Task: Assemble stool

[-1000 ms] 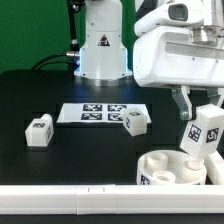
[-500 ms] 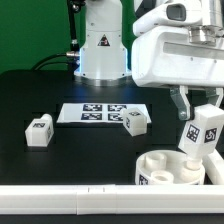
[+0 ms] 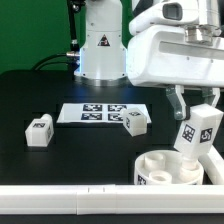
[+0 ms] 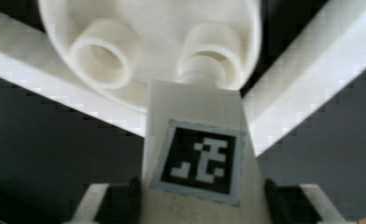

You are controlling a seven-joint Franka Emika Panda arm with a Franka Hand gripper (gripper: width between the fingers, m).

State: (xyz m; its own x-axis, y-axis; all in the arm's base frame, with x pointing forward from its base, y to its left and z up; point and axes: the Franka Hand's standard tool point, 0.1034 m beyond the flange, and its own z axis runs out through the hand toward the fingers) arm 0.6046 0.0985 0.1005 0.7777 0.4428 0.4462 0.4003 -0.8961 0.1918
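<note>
Next, I let the white tagged leg go in the seat's socket (image 3: 188,162) (image 4: 205,70) that is farthest from the loose legs.
In the exterior view my gripper (image 3: 196,104) hangs over the round white seat (image 3: 165,172) at the front right, shut on a white tagged leg (image 3: 198,135). The leg is tilted, its lower end at the seat's top. In the wrist view the leg (image 4: 205,140) runs from between my fingers (image 4: 102,206) to a socket (image 4: 208,52) in the seat (image 4: 153,25), beside another, vacant socket (image 4: 98,60). Whether the leg's tip is inside the socket I cannot tell. Two more legs lie loose on the black table, one (image 3: 38,131) at the exterior view's left and one (image 3: 135,122) near the middle.
The marker board (image 3: 98,113) lies flat behind the loose legs. A long white rail (image 3: 60,200) runs along the front edge, with the seat against it. The arm's white base (image 3: 101,45) stands at the back.
My gripper has shifted a little toward the exterior view's left, and the held leg has kept the same tilt. The loose legs have not moved.
</note>
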